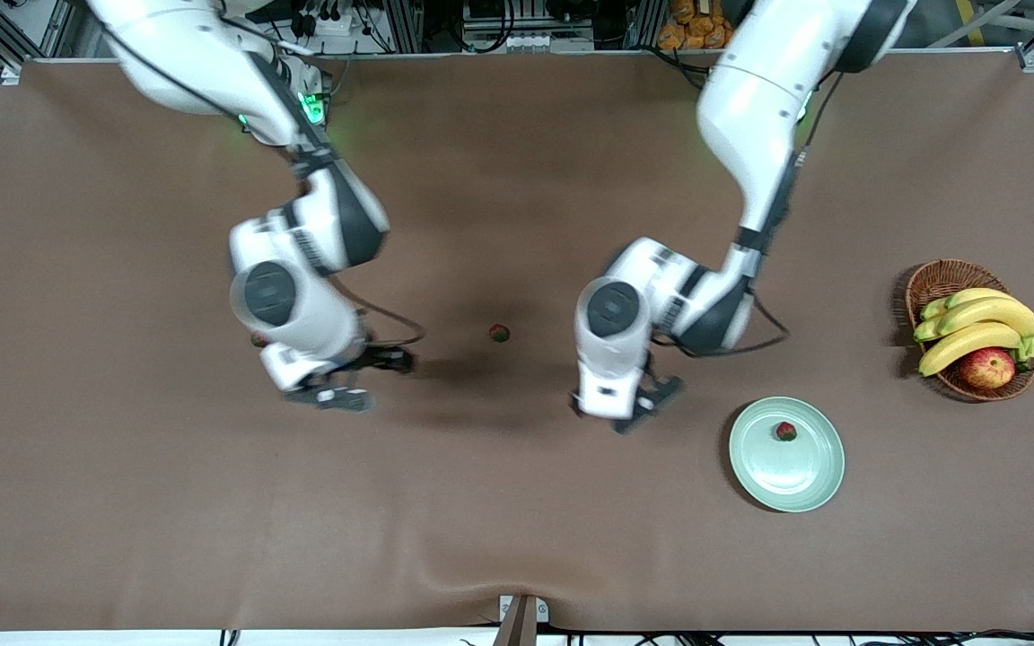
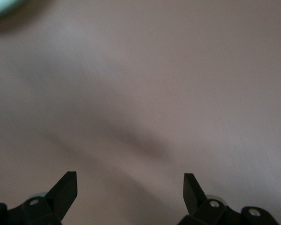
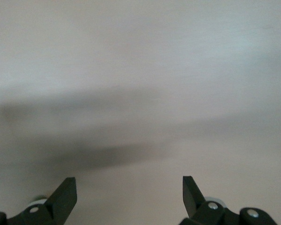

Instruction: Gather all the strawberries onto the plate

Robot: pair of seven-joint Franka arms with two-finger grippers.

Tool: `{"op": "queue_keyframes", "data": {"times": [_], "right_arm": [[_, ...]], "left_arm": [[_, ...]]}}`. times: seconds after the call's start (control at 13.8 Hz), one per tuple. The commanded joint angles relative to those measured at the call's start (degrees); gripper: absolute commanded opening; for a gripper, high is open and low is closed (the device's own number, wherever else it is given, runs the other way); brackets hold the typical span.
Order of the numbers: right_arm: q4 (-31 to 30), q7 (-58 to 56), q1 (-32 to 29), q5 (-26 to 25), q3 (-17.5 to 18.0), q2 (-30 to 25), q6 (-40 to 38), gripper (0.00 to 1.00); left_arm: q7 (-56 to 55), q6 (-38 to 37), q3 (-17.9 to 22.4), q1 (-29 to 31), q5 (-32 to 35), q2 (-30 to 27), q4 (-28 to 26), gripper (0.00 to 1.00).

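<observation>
The robot's left gripper should close on the sides of the middle strawberry (image 1: 499, 333), the one lying on the brown table between the robot's arms.
One strawberry (image 1: 785, 432) lies in the pale mint-green plate (image 1: 804, 484), toward the left arm's end of the table. A second strawberry (image 1: 499, 333) lies on the brown table between the two arms. A third strawberry (image 1: 257, 340) peeks out from under the right arm's wrist. My left gripper (image 1: 647, 404) is over bare table between the middle strawberry and the plate; in the left wrist view it (image 2: 130, 180) is open and empty, with the plate's edge (image 2: 2, 5) in a corner. My right gripper (image 1: 337, 395) is open and empty over bare table, as its wrist view (image 3: 129, 183) shows.
A brown wicker basket (image 1: 939, 278) with bananas (image 1: 984, 314) and a red-yellow apple (image 1: 986, 367) stands at the left arm's end of the table, farther from the front camera than the plate.
</observation>
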Motion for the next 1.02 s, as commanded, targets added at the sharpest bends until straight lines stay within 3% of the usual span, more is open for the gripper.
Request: {"op": "queue_keyframes", "data": {"times": [0.0, 0.36, 0.58, 0.73, 0.94], "right_arm": [[-3.9, -10.0, -6.4, 0.2, 1.0, -2.9, -3.7, 1.00], [-12.1, -26.5, -15.8, 0.0, 0.5, -6.5, -2.9, 1.00], [-17.7, -32.6, -16.5, 0.0, -2.1, -6.5, 3.1, 1.00], [-23.5, -32.8, -16.5, 0.0, -2.1, -6.5, 11.0, 1.00], [-27.5, -32.8, -17.4, 0.1, -2.1, -5.8, 13.8, 1.00]], "left_arm": [[-0.7, 4.3, 0.6, -5.9, 0.7, 0.6, -0.2, 1.00], [2.4, 12.4, -0.5, -11.3, 0.7, 2.4, -0.3, 1.00], [6.1, 12.5, -2.3, -11.2, 0.4, 3.1, -0.5, 1.00], [7.2, 12.5, -3.5, -11.0, 0.3, 4.0, -1.2, 1.00], [8.1, 12.5, -3.8, -11.0, 0.4, 4.9, -1.6, 1.00]]}}
